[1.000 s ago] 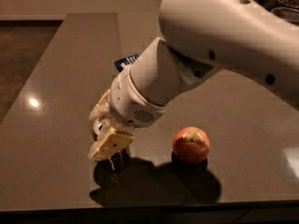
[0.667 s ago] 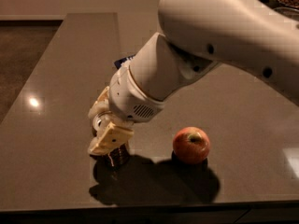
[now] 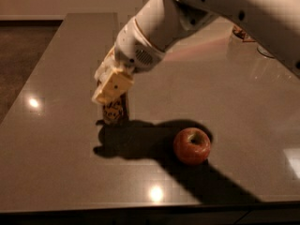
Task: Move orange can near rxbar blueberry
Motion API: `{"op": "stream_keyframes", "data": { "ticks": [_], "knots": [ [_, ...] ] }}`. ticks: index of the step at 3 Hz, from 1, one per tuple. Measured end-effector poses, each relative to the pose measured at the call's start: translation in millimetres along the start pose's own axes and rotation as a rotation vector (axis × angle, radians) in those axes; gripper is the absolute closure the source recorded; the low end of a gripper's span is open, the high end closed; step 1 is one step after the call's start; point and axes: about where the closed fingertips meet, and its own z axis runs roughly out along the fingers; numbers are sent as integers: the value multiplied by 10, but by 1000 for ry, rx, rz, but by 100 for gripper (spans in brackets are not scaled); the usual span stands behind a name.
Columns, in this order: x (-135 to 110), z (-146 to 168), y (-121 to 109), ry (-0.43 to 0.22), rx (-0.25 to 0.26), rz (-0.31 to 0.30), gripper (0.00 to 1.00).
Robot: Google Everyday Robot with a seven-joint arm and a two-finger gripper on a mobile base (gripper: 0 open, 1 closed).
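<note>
My gripper should set the orange can on the grey table (image 3: 146,77) well behind the apple, beside the rxbar blueberry.
My gripper (image 3: 111,93) is left of the table's middle, pointing down, with its cream fingers (image 3: 112,86) closed around the top of the orange can (image 3: 115,111). The can is brownish-tan with dark markings and hangs upright just above its shadow on the grey table (image 3: 56,125). The white arm reaches in from the upper right. The rxbar blueberry is hidden, with no dark-blue wrapper showing anywhere around the arm.
A red-yellow apple (image 3: 192,146) sits on the table to the right of the can and nearer the front edge. A dark object (image 3: 241,33) and a round pale shape (image 3: 267,53) lie at the far right back. The table's front edge runs along the bottom.
The gripper with the can has moved up and toward the back of the table, away from the front edge. A blue corner that showed behind the arm is now covered.
</note>
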Motion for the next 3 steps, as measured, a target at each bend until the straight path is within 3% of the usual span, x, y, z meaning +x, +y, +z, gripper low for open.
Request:
{"op": "stream_keyframes", "data": {
  "ticks": [1, 2, 3],
  "knots": [
    [13, -105, -688, -22, 30, 86, 100],
    [134, -202, -1285, -31, 101, 174, 100],
    [385, -316, -1710, -9, 203, 267, 100]
  ]
}}
